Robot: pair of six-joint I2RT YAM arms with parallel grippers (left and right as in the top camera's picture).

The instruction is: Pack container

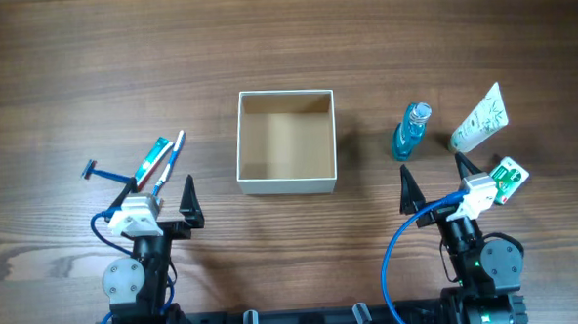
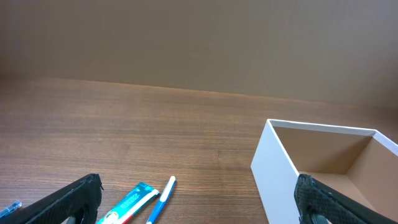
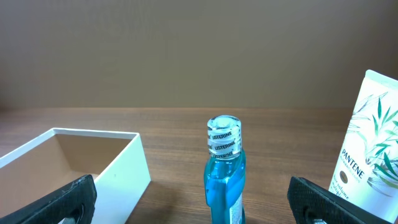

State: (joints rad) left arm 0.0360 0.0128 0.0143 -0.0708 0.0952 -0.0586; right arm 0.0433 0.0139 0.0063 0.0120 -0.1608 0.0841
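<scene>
The robot's right gripper will next move to the blue mouthwash bottle's neck [image 1: 416, 120] [image 3: 225, 153], just below the bottle's cap, and close there from above.
The container [image 1: 288, 184], a square white box with a tan inside, stands empty at the table's middle; it also shows in the left wrist view [image 2: 277, 168] and the right wrist view [image 3: 118, 171]. A toothpaste tube [image 1: 152, 159] [image 2: 127, 205], a blue-white toothbrush [image 1: 172, 157] [image 2: 160, 198] and a blue razor [image 1: 96, 172] lie at the left. A blue mouthwash bottle [image 1: 412, 130] [image 3: 225, 180] and a white shampoo tube [image 1: 481, 119] [image 3: 370, 143] stand at the right. My left gripper [image 1: 164, 201] [image 2: 199, 205] is open and empty. My right gripper [image 1: 437, 190] [image 3: 199, 202] is open and empty, just in front of the bottle.
A small green-and-white packet [image 1: 510, 178] lies right of my right gripper. Bare wood surrounds the box.
</scene>
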